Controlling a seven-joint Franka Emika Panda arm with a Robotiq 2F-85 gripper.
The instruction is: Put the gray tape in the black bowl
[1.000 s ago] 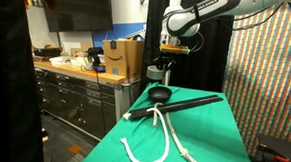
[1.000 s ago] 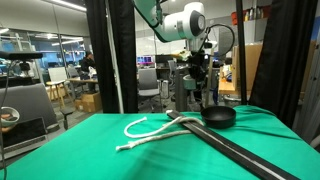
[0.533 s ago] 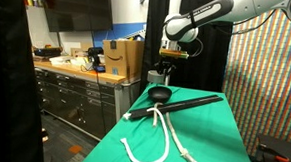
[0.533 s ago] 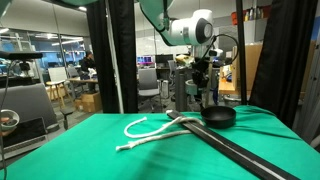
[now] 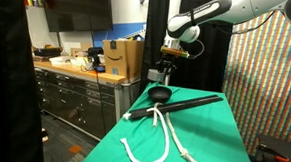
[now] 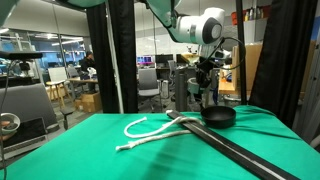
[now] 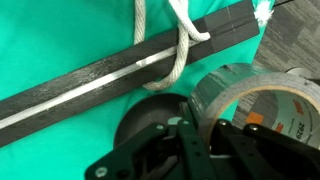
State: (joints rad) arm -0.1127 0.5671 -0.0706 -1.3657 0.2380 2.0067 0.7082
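I should release the gray tape, now held just above the black bowl, from my gripper on the bottom of the black bowl (image 7: pixel 156 143), close to where the long black rod is.
My gripper (image 7: pixel 207 135) is shut on the wall of the gray tape (image 7: pixel 250 90), a thick roll with printed inner core, one finger inside the hole and one outside. The black bowl (image 7: pixel 148 118) lies directly under the fingers on the green cloth, partly hidden by them. In both exterior views the gripper (image 5: pixel 167 68) (image 6: pixel 208 88) hangs a little above the bowl (image 5: pixel 160 94) (image 6: pixel 218 115) at the table's far end. The tape shows there only as a small gray shape in the fingers.
A long black rod (image 7: pixel 100 72) (image 5: pixel 179 104) (image 6: pixel 235 148) lies diagonally across the green table (image 6: pixel 145 127), with a white rope (image 7: pixel 180 50) (image 5: pixel 162 142) looped over it, close beside the bowl. The table edge and grey floor (image 7: pixel 295 35) lie just past the bowl.
The arm has carried the tape slightly sideways above the table's far end, closer over the bowl. The grip on the tape is unchanged. Bowl, rod and rope have not moved.
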